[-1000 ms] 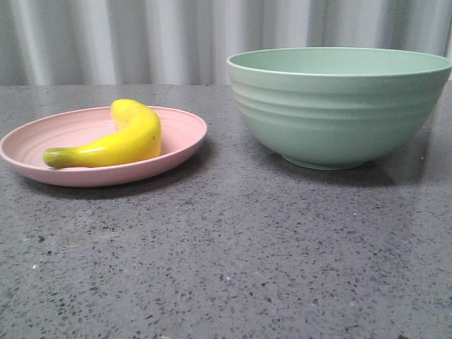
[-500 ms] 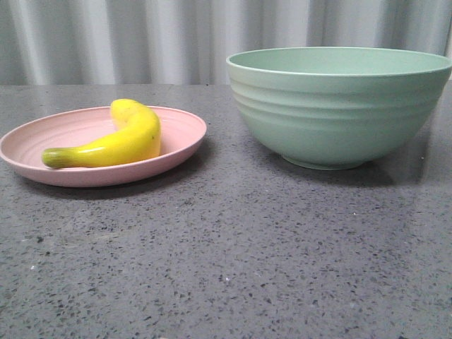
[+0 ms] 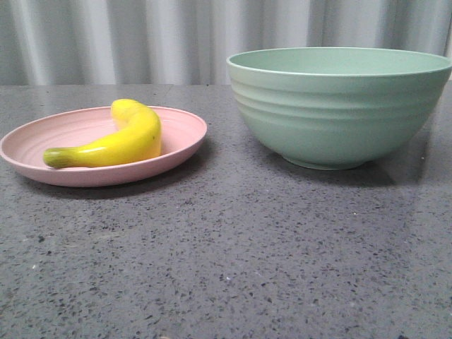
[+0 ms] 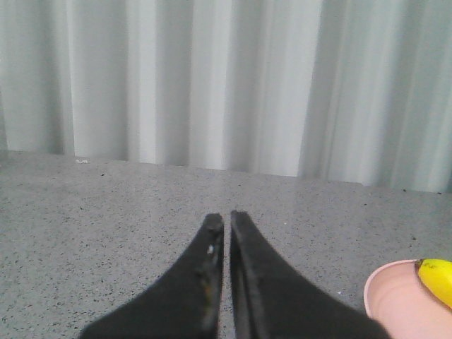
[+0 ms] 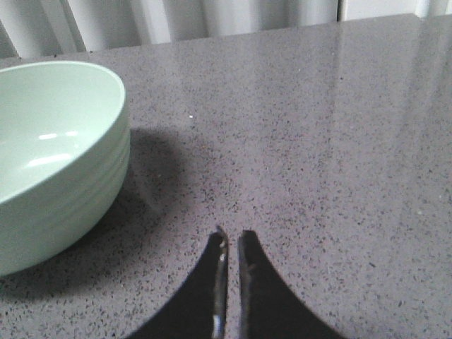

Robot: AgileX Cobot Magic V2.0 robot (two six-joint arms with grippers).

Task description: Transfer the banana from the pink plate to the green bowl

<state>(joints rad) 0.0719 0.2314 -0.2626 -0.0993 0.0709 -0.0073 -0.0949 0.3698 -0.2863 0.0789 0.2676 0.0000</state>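
Next, my left gripper will go to the yellow banana on the pink plate and close on the banana's thick middle bend (image 3: 135, 140).
The yellow banana (image 3: 116, 141) lies on the pink plate (image 3: 42, 138) at the left of the front view, its greenish stem end toward the near left. The green bowl (image 3: 339, 106) stands upright at the right and shows nothing inside from the right wrist view (image 5: 49, 148). Neither gripper shows in the front view. My left gripper (image 4: 227, 217) is shut and empty over bare counter; the plate's edge (image 4: 395, 300) and the banana's tip (image 4: 438, 277) show beside it. My right gripper (image 5: 232, 235) is shut and empty, apart from the bowl.
The plate and bowl stand on a grey speckled counter (image 3: 233, 247). A pale corrugated wall (image 3: 141, 42) runs along the counter's far edge.
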